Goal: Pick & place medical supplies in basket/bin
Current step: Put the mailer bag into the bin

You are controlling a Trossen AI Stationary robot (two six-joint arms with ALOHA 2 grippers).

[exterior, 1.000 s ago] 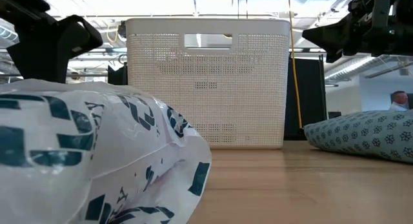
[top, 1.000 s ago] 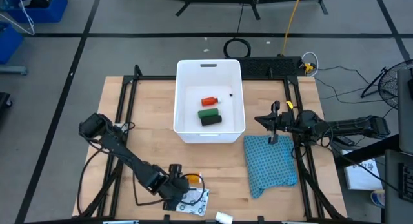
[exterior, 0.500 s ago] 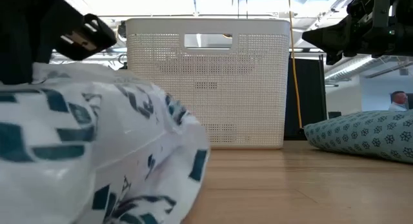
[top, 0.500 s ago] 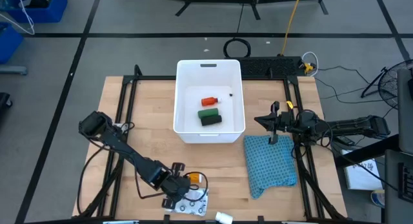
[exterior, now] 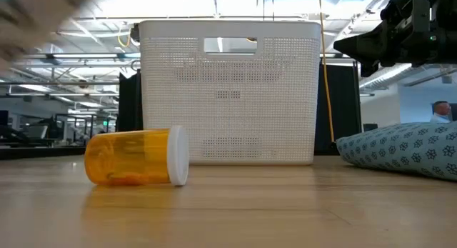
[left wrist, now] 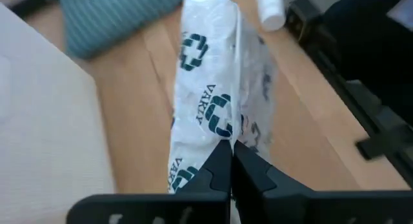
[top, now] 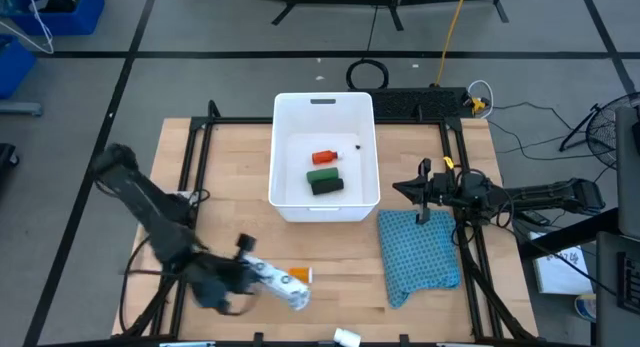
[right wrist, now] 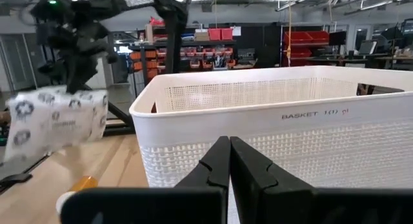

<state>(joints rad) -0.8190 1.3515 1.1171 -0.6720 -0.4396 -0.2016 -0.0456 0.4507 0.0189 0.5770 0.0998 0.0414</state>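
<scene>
I should release the white packet from my left gripper in the basket (top: 326, 151), by the red tube just behind the green block.
My left gripper (top: 238, 271) is near the table's front left, shut on the flat white packet with dark prints (top: 278, 284), which also shows in the left wrist view (left wrist: 219, 82). The orange bottle (top: 298, 275) lies on its side on the table beside the packet. The small white bottle (top: 347, 337) lies at the front edge. The white basket (top: 325, 202) holds the red tube (top: 325, 158), green block (top: 322, 174) and black block (top: 326, 186). My right gripper (top: 425, 194) is shut and empty, above the table right of the basket. My left gripper pinches the packet's end (left wrist: 222, 139) between its two shut fingers. The packet stretches away from the fingertips. In the right wrist view it hangs (right wrist: 55, 121) below the gripper, lifted clear of the table.
A blue cloth (top: 420, 255) printed with small dark flowers lies on the table right of the basket, under my right arm. Black frame rails run along the table's left and right sides. Bare wood shows between the basket and the front edge.
My left gripper has risen and swung toward the table's left edge, carrying the packet. The packet, which lay on the table near the front edge, is now lifted clear. The orange bottle lies in the open just behind where the packet had been.
</scene>
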